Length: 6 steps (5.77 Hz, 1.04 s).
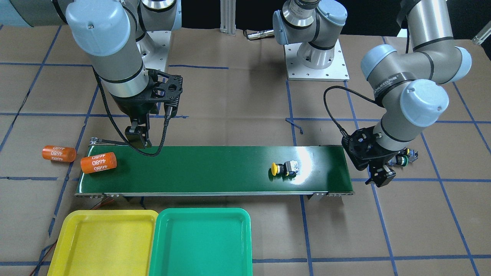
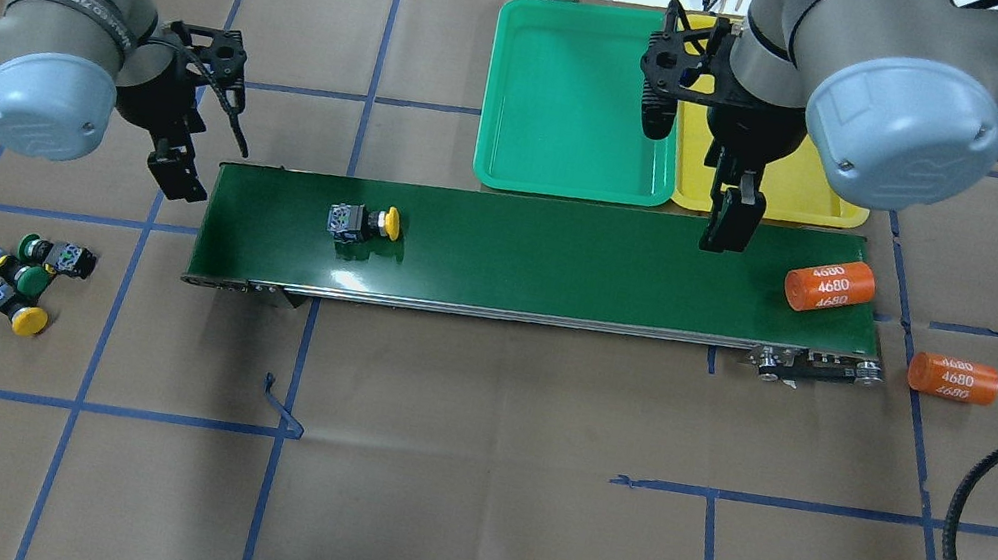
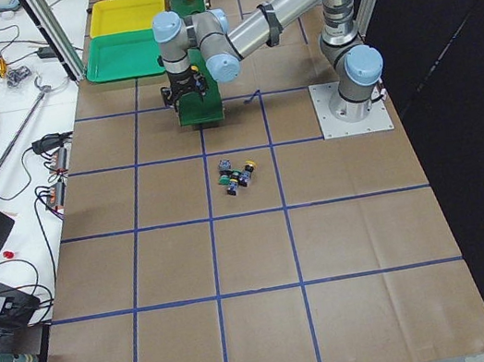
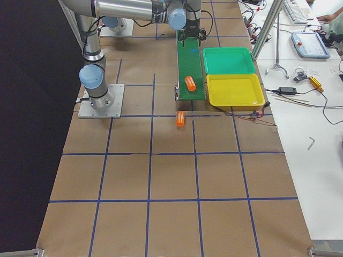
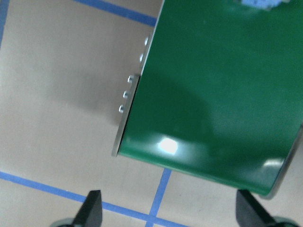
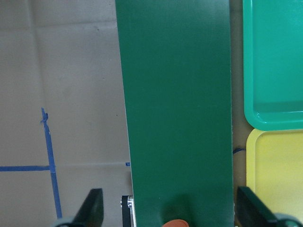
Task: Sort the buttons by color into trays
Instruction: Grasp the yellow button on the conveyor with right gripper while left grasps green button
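My left gripper is going to close on the dark body [image 1: 391,161] of the green button that is nearest the belt in the cluster on the paper.
One yellow-capped button [image 2: 364,222] lies on its side on the dark green belt, also in the front view [image 1: 284,168]. Three more buttons [image 2: 27,282], two green and one yellow, sit clustered on the paper left of the belt. The green tray [image 2: 580,101] and yellow tray [image 2: 815,206] stand side by side beyond the belt and hold nothing. My left gripper [image 2: 178,171] hangs open and empty at the belt's left end [image 5: 170,213]. My right gripper [image 2: 730,222] hangs open and empty over the belt's right part [image 6: 170,213], by the trays.
The conveyor belt [image 2: 563,260] runs left to right across the table. One orange "4680" cylinder [image 2: 829,286] lies on its right end and another [image 2: 953,377] on the paper beyond it. A black cable [image 2: 976,522] loops at the right.
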Available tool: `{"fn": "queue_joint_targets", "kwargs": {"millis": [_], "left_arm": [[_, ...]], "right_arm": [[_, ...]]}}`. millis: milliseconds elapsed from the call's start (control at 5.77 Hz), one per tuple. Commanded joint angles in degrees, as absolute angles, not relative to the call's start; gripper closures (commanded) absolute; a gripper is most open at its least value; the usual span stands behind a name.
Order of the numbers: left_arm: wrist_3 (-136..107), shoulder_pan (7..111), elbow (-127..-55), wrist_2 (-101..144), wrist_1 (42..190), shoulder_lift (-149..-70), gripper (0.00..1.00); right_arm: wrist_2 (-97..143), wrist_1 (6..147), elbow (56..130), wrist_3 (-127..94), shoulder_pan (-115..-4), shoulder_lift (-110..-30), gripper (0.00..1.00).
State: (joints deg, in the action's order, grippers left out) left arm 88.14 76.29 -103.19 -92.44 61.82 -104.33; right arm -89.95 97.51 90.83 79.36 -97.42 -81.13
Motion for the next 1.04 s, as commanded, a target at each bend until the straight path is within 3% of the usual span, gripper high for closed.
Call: {"fn": "queue_joint_targets", "kwargs": {"millis": [0,347,867], "left_arm": [[98.0,68.1,-105.5,-92.3,62.1,-103.8,0.02],[107.7,60.6,-109.4,-92.2,61.2,-105.2,0.02],[112.8,56.4,-110.9,-92.0,56.4,-111.3,0.02]], "right_arm": [[-89.6,97.0,90.9,77.8,-98.4,-81.3,0.0],[-83.9,99.9,90.9,75.3,-101.3,-78.9,0.0],[-84.3,120.1,90.5,69.1,-109.7,-67.3,0.0]]}}
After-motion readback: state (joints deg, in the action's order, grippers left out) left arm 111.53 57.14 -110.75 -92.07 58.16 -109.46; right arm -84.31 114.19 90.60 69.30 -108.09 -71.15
